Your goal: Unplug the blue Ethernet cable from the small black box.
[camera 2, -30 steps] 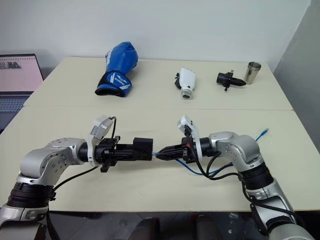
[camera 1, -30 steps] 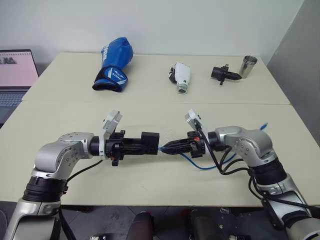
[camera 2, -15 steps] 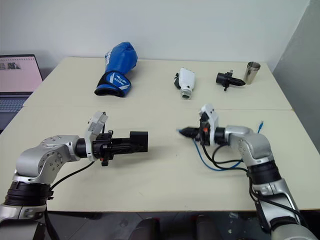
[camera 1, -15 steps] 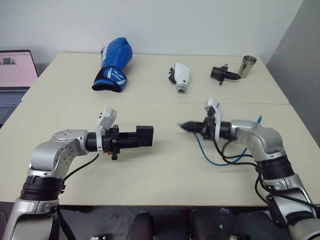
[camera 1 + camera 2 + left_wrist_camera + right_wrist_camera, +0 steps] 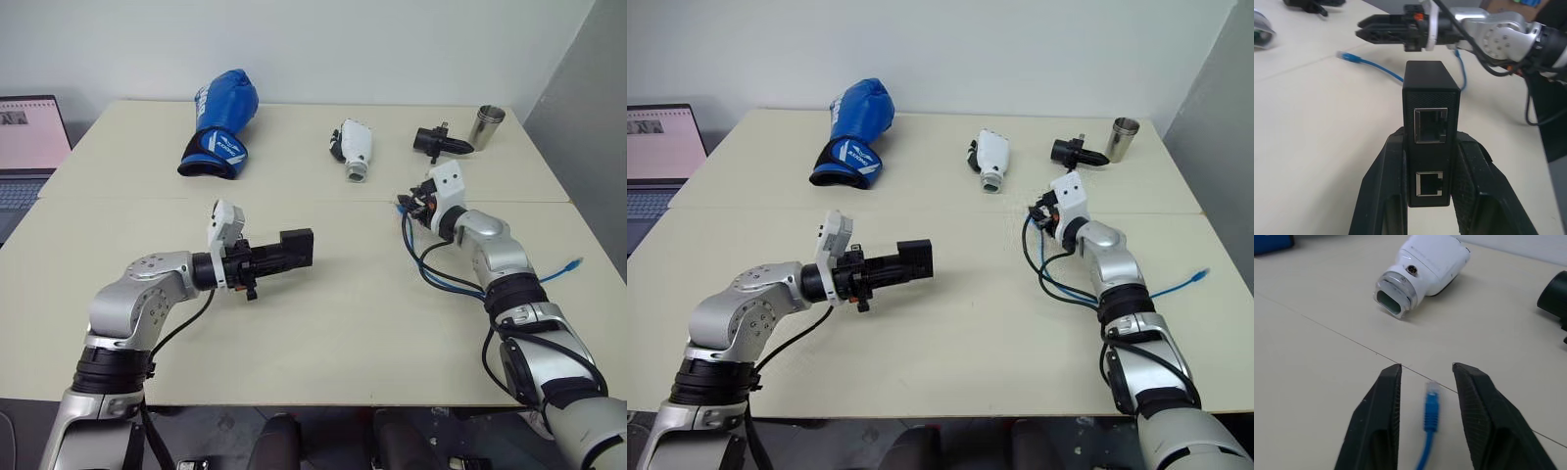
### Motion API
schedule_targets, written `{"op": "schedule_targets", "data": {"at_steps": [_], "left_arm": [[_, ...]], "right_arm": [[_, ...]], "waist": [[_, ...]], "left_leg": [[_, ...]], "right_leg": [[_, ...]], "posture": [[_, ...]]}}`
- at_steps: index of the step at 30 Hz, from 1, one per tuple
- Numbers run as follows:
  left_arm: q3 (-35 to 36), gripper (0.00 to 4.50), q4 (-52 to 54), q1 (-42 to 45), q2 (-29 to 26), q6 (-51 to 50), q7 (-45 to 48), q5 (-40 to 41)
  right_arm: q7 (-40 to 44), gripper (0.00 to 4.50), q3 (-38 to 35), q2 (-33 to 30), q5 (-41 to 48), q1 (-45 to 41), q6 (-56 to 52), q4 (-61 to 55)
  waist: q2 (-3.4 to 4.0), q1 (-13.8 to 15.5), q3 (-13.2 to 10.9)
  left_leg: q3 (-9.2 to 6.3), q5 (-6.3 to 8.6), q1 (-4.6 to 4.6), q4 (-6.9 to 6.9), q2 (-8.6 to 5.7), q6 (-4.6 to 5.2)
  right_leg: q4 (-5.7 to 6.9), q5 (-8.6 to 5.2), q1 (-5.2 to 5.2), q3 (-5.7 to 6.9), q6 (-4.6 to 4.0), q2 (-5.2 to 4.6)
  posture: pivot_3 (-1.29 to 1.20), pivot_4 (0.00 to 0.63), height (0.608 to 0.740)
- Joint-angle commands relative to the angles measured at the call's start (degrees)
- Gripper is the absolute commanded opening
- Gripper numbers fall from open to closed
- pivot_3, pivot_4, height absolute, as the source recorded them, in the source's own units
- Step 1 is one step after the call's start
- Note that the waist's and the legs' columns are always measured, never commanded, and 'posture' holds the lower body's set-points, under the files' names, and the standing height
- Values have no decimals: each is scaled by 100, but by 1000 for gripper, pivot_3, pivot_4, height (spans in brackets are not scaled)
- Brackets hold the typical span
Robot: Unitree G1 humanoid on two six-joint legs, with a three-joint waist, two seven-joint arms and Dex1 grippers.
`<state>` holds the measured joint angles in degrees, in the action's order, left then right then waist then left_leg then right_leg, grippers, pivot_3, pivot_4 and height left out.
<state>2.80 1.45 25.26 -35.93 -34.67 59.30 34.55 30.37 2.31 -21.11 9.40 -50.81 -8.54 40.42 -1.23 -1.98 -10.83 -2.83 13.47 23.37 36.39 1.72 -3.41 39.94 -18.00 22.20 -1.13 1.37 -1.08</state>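
Next, I set the small black box on the table (image 5: 224,236) just in front of the blue boxing glove and let go of it there with my left gripper. The box is still held level above the table.
My left gripper (image 5: 1431,138) is shut on the small black box (image 5: 297,248), holding it level above the table's near left part. Two ports on the box (image 5: 1431,117) face outward, and both are vacant. The blue Ethernet cable (image 5: 443,283) lies in loops on the table at the right, with one plug (image 5: 574,263) near the right edge. Its other plug (image 5: 1431,407) sits loose between the parted fingers (image 5: 1382,401) of my right gripper (image 5: 1425,366), apart from both. That right gripper (image 5: 406,206) is open at mid-right, well clear of the box.
Along the far side stand a blue boxing glove (image 5: 219,125), a white device with a round end (image 5: 355,149), a black pronged gadget (image 5: 438,143) and a metal cup (image 5: 485,127). A laptop (image 5: 29,137) sits off the table's left.
The plug has come out of the box. My right gripper swung away to the right and far side, then its jaws parted and let the plug go. The left gripper edged forward with the box.
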Motion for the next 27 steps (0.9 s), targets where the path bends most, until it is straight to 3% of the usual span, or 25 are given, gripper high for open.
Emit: {"op": "schedule_targets", "data": {"at_steps": [1,6,10,15,27], "left_arm": [[313,779,-334,208,278,696,-631,-403],[522,779,-1261,463,648,1881,-1659,-1186],[640,779,-2070,470,746,2844,-2225,-1723],[627,779,-2849,367,838,3656,-2753,-2195],[760,779,-3157,-24,1119,3561,-3230,-2209]], "right_arm": [[382,2749,-120,-66,242,141,-299,-1167],[1740,3763,344,-221,1032,745,-1481,-3223],[1878,3763,634,-208,1157,1025,-2024,-4139],[1877,3763,963,-176,895,1174,-2024,-4356],[1810,3763,1240,-162,554,1281,-2043,-4358]], "waist": [[0,14,0],[0,21,0],[0,10,0],[0,28,0],[-1,17,2]], "left_leg": [[-2,0,0,1,0,0],[-9,0,2,12,0,1],[-9,1,7,27,0,1],[-17,1,10,42,-3,2],[-22,1,17,48,-5,2]], "right_leg": [[1,0,-1,2,0,0],[4,0,-3,10,0,0],[6,1,-2,9,0,-1],[9,3,-7,16,6,-2],[12,5,-6,20,8,-3]], "posture": [[0,150,740],[0,150,740],[0,150,740],[0,150,740],[0,150,740]]}}
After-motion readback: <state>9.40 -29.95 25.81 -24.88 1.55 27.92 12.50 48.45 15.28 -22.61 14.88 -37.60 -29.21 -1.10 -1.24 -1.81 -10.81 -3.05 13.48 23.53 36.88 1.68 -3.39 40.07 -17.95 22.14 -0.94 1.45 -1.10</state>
